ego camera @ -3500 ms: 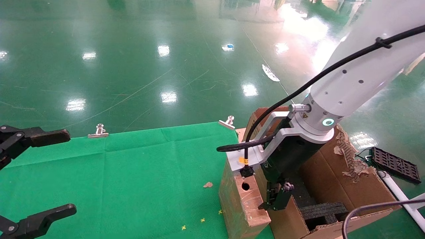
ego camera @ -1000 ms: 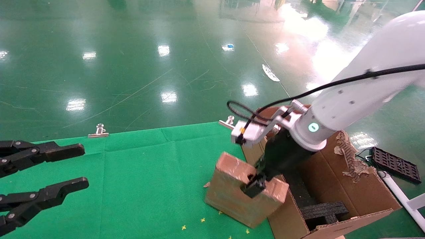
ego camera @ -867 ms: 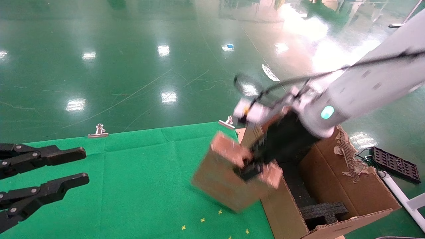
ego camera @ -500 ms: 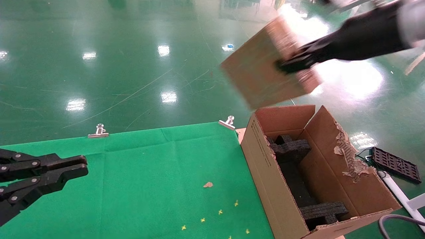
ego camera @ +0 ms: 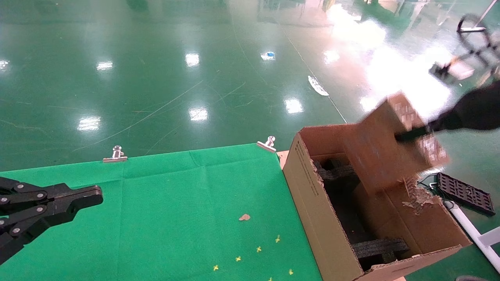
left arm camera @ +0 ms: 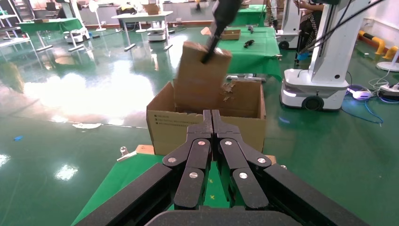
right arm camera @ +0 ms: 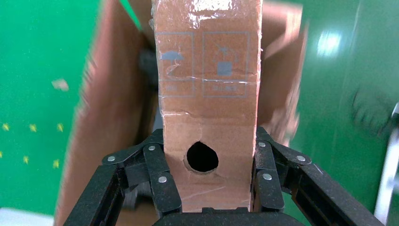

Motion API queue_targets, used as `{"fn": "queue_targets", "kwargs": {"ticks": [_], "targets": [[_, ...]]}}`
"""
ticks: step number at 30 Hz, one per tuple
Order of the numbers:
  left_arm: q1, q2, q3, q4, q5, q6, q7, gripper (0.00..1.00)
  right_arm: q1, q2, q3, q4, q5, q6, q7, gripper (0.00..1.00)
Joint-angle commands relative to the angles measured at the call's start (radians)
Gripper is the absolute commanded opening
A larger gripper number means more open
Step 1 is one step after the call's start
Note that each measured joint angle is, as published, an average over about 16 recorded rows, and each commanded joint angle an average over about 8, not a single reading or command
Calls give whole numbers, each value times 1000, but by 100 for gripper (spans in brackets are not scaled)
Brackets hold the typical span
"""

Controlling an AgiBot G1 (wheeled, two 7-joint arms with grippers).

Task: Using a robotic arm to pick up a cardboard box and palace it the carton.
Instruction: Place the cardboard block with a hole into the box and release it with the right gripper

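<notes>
The robot's right gripper needs to let go of the cardboard box so it rests between black foam inserts by the carton's side [ego camera: 368, 210] opposite the cloth.
My right gripper [ego camera: 410, 136] is shut on the small flat cardboard box [ego camera: 384, 150] and holds it tilted in the air over the open carton [ego camera: 312, 195]. In the right wrist view the box [right arm camera: 207, 94] sits clamped between both fingers [right arm camera: 157, 176], its round hole facing the camera, with the carton [right arm camera: 108, 132] below. The left wrist view shows the box [left arm camera: 200, 80] above the carton [left arm camera: 179, 127]. My left gripper [ego camera: 95, 193] is shut and empty over the green cloth at the left; its shut fingers [left arm camera: 211, 120] point toward the carton.
A green cloth [ego camera: 164, 203] covers the table, held by metal clips [ego camera: 115, 154] at its far edge. Black foam inserts [ego camera: 375, 248] lie inside the carton. A black grid panel [ego camera: 465, 193] lies on the floor at the right. Small scraps [ego camera: 244, 217] dot the cloth.
My right gripper lifted the box off the table beside the carton, swung it high, and has now brought it down and right, over the carton. My left gripper has closed.
</notes>
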Motion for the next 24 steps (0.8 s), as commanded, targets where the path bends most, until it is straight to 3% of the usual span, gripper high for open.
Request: {"fn": "queue_targets", "kwargs": {"ticks": [1, 11, 24], "targets": [[0, 0, 0, 0, 0, 0, 0, 100, -31, -8, -15, -51, -4, -16, 3, 0], [0, 0, 1, 0, 0, 0, 0, 100, -196, -84, -33, -292, 13, 38, -12, 0], [0, -1, 2, 0, -1, -1, 1, 100, -344, -166, -19, -449, 44, 138, -30, 0]]}}
